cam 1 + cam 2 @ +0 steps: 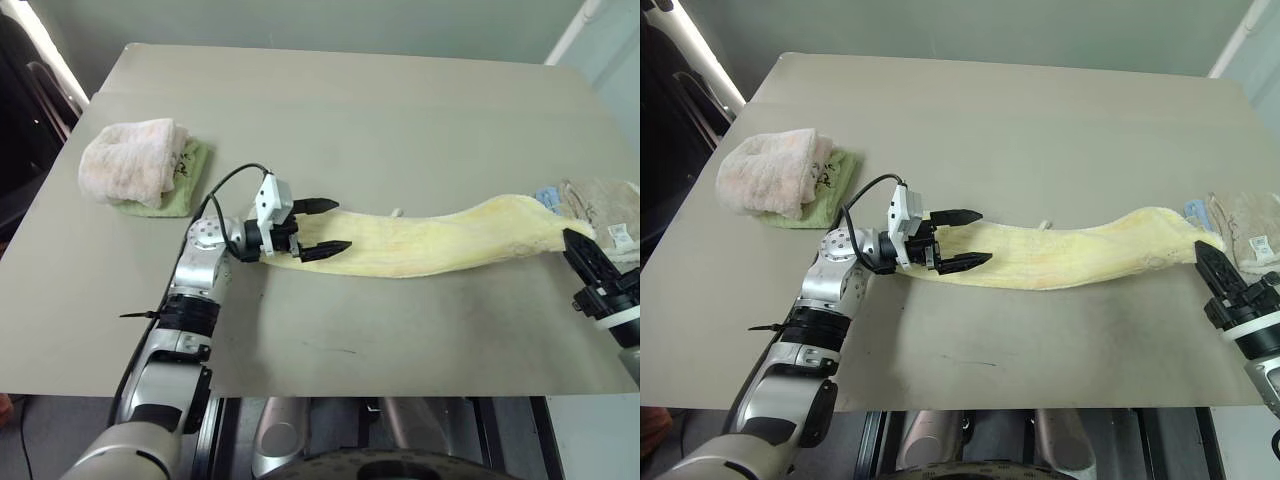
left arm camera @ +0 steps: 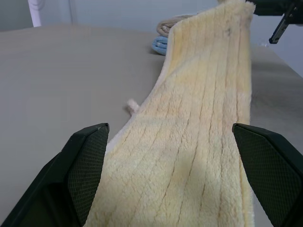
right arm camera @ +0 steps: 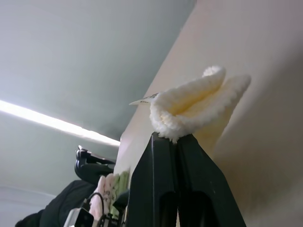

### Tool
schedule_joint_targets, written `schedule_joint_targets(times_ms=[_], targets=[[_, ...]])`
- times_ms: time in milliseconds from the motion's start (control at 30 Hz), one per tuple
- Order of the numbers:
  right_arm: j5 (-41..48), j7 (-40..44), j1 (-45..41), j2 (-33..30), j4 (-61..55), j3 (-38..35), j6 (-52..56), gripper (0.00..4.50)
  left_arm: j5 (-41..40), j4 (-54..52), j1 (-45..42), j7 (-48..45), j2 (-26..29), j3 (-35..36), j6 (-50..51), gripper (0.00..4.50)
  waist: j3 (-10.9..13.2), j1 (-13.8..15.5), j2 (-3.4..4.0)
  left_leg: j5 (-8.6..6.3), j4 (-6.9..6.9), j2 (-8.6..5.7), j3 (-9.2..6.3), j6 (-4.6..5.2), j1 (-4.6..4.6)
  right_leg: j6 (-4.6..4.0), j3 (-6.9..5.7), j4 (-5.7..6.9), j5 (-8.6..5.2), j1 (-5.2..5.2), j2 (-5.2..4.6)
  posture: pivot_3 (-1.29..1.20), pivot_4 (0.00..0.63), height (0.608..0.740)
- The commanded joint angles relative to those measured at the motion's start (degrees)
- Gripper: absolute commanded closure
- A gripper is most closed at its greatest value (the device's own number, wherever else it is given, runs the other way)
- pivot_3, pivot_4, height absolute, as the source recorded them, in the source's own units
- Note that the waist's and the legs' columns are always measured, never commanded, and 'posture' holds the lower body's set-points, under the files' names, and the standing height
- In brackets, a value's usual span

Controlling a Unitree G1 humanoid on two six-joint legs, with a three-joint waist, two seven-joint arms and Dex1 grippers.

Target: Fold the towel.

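Observation:
Next, my right gripper lays the lifted end of the towel, now held off the table, down on the towel's own middle (image 1: 384, 251), close to the small white tag.
The pale yellow towel (image 1: 430, 240) lies stretched in a long, narrow band across the table (image 1: 360, 110). Its left end rests between the fingers of my left gripper (image 1: 341, 224), which is open and level, one finger (image 2: 85, 165) on either side of the striped cloth (image 2: 199, 132). The towel's right end is pinched and lifted off the table by my right gripper (image 1: 570, 236), shut on a bunched corner (image 3: 194, 104). A small white tag (image 1: 397, 212) sticks out from the far edge.
A fluffy pink-white rolled towel (image 1: 135, 160) sits on a green cloth (image 1: 190, 180) at the far left. A beige towel (image 1: 605, 205) with a blue cloth (image 1: 547, 197) lies at the right edge, just behind the lifted corner.

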Motion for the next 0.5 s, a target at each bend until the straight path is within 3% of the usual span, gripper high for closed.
schedule_joint_targets(times_ms=[33,500], targets=[[1.3,0.7,0.6,-1.7,-0.9,-1.7,-0.5,4.47,0.3,0.5,-1.0,-0.1,0.0,0.8,-2.2,0.00,0.0,0.0,0.00,0.00,0.00,0.00,0.00,0.00,0.00,0.00,0.00,0.00,0.00,0.00,0.00,0.00,0.150,0.697],[-2.3,1.1,-8.9,-13.4,-9.7,14.2,4.4,4.47,0.1,5.3,-1.9,-1.2,0.5,2.6,-5.9,0.00,0.0,0.0,0.07,0.02,0.02,0.00,0.04,0.03,0.02,0.10,-0.01,0.00,0.12,0.00,0.01,0.00,0.150,0.697]])
